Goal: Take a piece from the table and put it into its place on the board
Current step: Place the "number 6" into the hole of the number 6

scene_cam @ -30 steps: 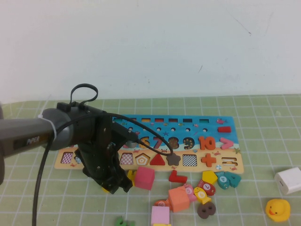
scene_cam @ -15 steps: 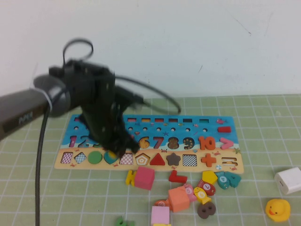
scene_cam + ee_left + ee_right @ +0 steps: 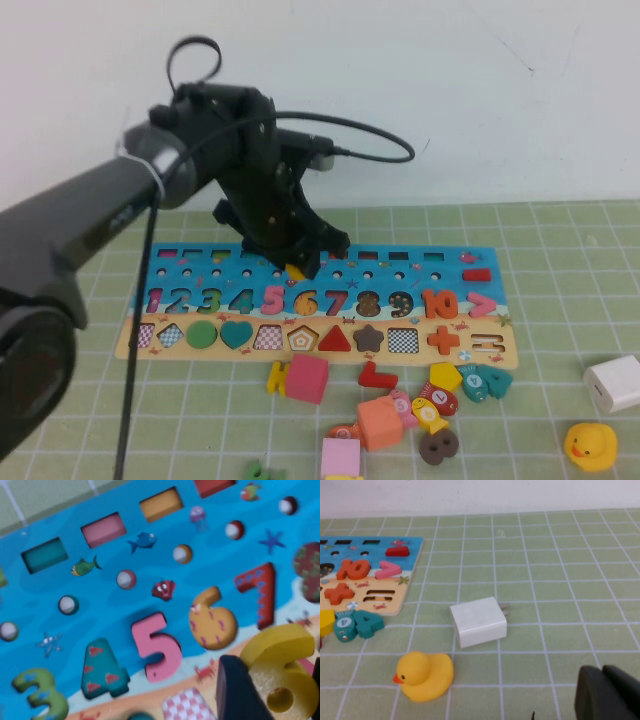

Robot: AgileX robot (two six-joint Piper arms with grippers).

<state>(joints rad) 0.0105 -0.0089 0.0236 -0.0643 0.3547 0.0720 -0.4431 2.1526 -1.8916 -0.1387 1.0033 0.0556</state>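
Observation:
The robot's left gripper will set the yellow 6 down on the orange 6 spot (image 3: pixel 305 304) (image 3: pixel 215 623) between the pink 5 and red 7.
My left gripper (image 3: pixel 296 260) hangs above the upper middle of the board (image 3: pixel 440 262) and is shut on the piece, a small yellow numeral "6" (image 3: pixel 296 271). In the left wrist view the piece (image 3: pixel 285 667) sits between the dark fingers (image 3: pixel 240 692) of the left gripper (image 3: pixel 280 690), above the blue board (image 3: pixel 100 605). The board's own orange "6" spot (image 3: pixel 212 622) lies between the pink 5 and the red 7, below and beside the held piece. My right gripper (image 3: pixel 607 695) is low over the green mat, fingers together and empty; it is out of the high view.
Several loose coloured pieces (image 3: pixel 380 400) lie in front of the board. A white charger block (image 3: pixel 613 383) and a yellow rubber duck (image 3: pixel 590 443) sit at the right, near my right gripper; they also show in the right wrist view as charger (image 3: pixel 478 621) and duck (image 3: pixel 422 676).
My left arm rose from the mat in front of the board's left part and swung back and right, so its gripper now hangs over the board's upper middle with the yellow piece.

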